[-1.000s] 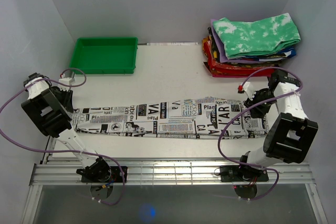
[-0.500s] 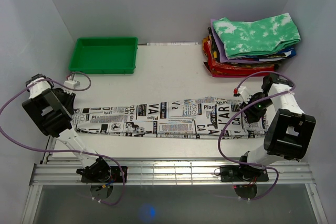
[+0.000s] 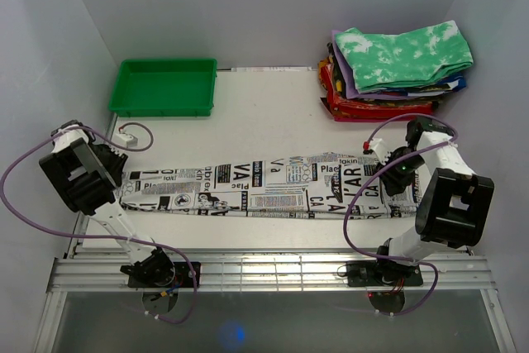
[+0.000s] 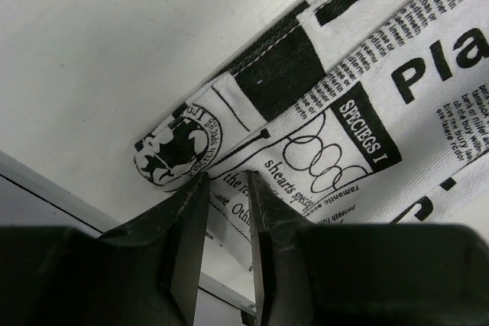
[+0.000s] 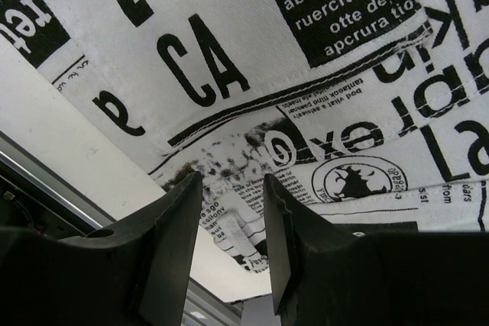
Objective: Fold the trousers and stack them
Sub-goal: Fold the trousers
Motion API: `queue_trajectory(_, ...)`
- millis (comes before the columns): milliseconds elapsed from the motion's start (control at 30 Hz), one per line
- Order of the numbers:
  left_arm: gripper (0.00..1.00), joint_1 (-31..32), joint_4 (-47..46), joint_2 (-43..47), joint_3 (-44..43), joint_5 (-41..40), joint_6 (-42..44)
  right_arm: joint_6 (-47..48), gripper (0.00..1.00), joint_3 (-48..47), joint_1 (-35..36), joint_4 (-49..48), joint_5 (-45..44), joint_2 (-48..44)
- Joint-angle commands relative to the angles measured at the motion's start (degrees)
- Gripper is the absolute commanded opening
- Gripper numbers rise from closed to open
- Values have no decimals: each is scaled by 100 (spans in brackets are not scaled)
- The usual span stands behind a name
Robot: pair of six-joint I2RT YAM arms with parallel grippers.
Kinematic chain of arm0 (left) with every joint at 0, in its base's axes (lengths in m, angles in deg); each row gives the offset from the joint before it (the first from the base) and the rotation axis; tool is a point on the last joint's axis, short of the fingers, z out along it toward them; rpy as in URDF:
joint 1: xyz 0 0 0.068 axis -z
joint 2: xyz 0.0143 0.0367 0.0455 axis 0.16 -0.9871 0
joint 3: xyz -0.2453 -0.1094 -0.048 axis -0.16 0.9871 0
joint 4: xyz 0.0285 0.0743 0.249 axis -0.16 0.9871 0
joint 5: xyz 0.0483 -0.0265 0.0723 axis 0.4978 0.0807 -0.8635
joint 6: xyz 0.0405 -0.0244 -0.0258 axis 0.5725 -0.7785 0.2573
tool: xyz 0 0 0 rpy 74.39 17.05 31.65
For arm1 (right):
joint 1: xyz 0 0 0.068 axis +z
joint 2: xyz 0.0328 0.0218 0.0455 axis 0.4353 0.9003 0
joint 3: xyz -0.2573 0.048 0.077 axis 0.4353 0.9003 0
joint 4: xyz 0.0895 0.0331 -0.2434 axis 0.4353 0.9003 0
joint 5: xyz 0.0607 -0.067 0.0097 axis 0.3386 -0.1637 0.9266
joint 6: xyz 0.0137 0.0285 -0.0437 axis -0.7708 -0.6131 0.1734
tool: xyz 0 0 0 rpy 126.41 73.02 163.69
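My left gripper should pinch the upper leg (image 4: 319, 100) next to the black label and pull it across, because the upper leg's edge falls short of the lower leg's edge.
The newspaper-print trousers (image 3: 264, 188) lie flat in a long strip across the near part of the table. My left gripper (image 3: 116, 169) hovers at their left end. In the left wrist view its fingers (image 4: 227, 182) stand a narrow gap apart over the cloth's edge (image 4: 367, 112), with nothing pinched. My right gripper (image 3: 395, 173) is over the trousers' right end. The right wrist view shows it (image 5: 231, 185) open just above the printed cloth (image 5: 306, 51), and flat fabric shows between the jaws.
An empty green tray (image 3: 165, 87) stands at the back left. A stack of folded clothes (image 3: 388, 101) topped by a green-and-white tie-dye piece (image 3: 405, 55) sits at the back right. White walls close in both sides. A metal rail (image 3: 273, 270) runs along the near edge.
The right gripper has swung left and down onto the trousers' right end. The left gripper has shifted right toward the left end. The trousers lie as before.
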Motion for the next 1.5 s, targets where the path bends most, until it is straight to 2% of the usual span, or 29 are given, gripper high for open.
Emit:
queue_trajectory(0,39,50,-227,289,271,-76,241,-107,44,64,47,-53,-17,12)
queue_trajectory(100,50,76,-350,360,420,-93,277,-125,43,82,65,-71,-8,39)
queue_trajectory(167,53,103,-412,431,500,-155,347,-143,43,90,74,-97,-8,56)
queue_trajectory(233,45,129,-482,510,623,-242,417,-152,43,90,91,-97,-17,65)
queue_trajectory(300,28,138,-439,545,632,-260,444,-152,42,90,100,-115,-8,57)
queue_trajectory(400,12,138,-342,703,588,-225,505,-143,40,99,100,-133,-17,56)
queue_trajectory(433,1,138,-316,755,545,-199,514,-151,40,134,100,-141,-26,48)
queue_trajectory(600,0,138,-79,1116,325,12,637,-125,38,275,109,-203,-43,4)
queue_trajectory(633,0,138,-61,1134,298,30,654,-125,38,292,109,-212,-52,-14)
queue_trajectory(667,12,138,-43,1151,255,38,655,-108,38,336,109,-220,-43,-14)
queue_trajectory(800,30,138,18,1134,123,135,637,-116,38,354,109,-221,-43,-23)
queue_trajectory(900,35,147,1,1073,52,232,628,-125,38,354,109,-203,-43,-31)
queue_trajectory(1100,38,208,-131,800,-1,416,558,-160,39,337,126,-159,-70,-49)
queue_trajectory(1467,41,463,-491,624,535,426,707,-266,38,284,214,-124,-114,-14)
